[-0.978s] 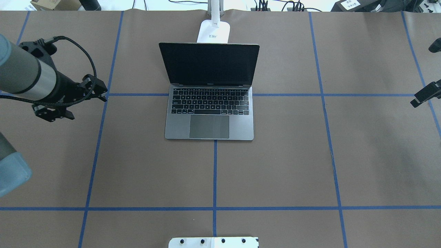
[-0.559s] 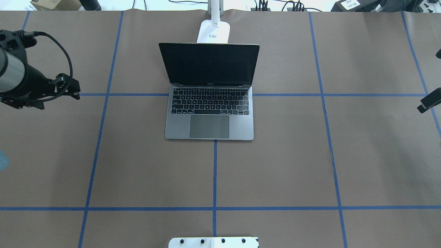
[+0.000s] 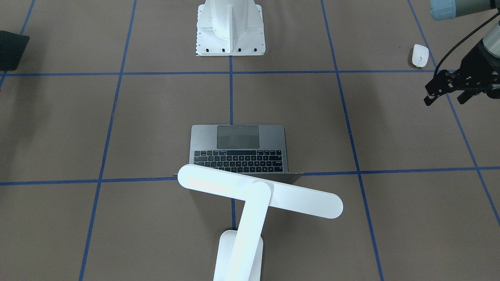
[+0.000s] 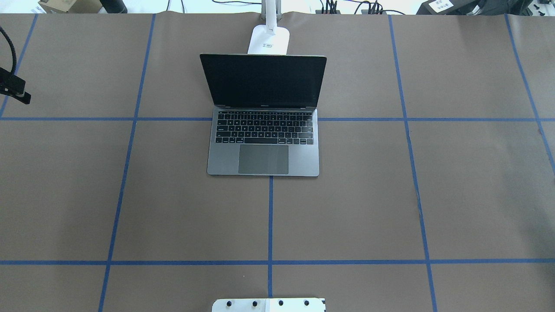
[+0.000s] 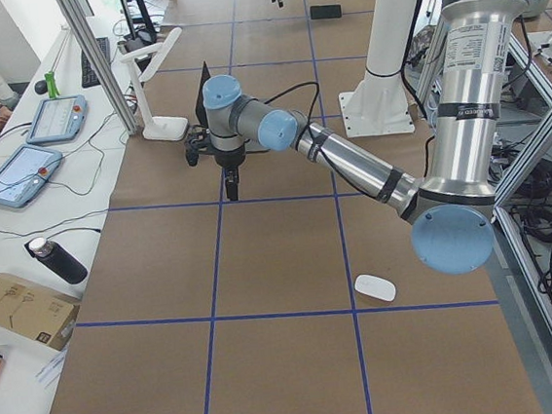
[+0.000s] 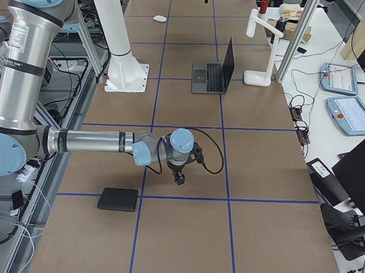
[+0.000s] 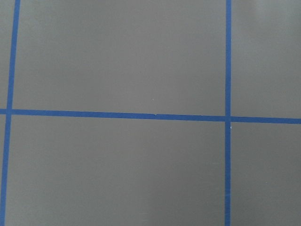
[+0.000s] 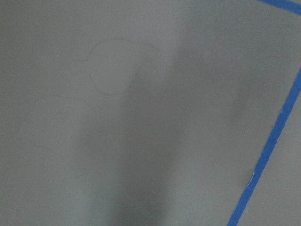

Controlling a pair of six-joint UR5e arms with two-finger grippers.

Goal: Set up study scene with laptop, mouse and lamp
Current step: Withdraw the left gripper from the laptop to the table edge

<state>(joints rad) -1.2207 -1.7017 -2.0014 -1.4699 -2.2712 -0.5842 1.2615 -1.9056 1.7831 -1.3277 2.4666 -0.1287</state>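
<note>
The robot's right gripper needs to next move to the black mouse pad's outer side [image 3: 2,50], facing away from the laptop, and close there.
The grey laptop [image 4: 263,160] stands open mid-table, screen up; it also shows in the front view [image 3: 238,136]. The white lamp stands behind it, its base [image 4: 269,40] on the far edge and its bar head [image 3: 259,191] over the lid. The white mouse [image 3: 420,55] lies alone on the robot's left side, near the base [image 5: 375,287]. My left gripper [image 3: 445,100] hangs over bare table beyond the mouse, fingers apart and empty; only its edge [image 4: 16,92] shows overhead. My right gripper [image 6: 180,177] hangs empty-looking over bare table; I cannot tell if it is open or shut.
A black mouse pad [image 6: 117,200] lies on the robot's right side, near my right gripper, and shows at the front view's left edge [image 3: 11,50]. The white bolted pedestal [image 3: 230,35] stands at the robot's side. Both wrist views show only brown paper and blue tape.
My left arm has pulled back to the left, almost out of the overhead view. My right gripper has left that view at the right edge. Laptop and lamp have not moved.
</note>
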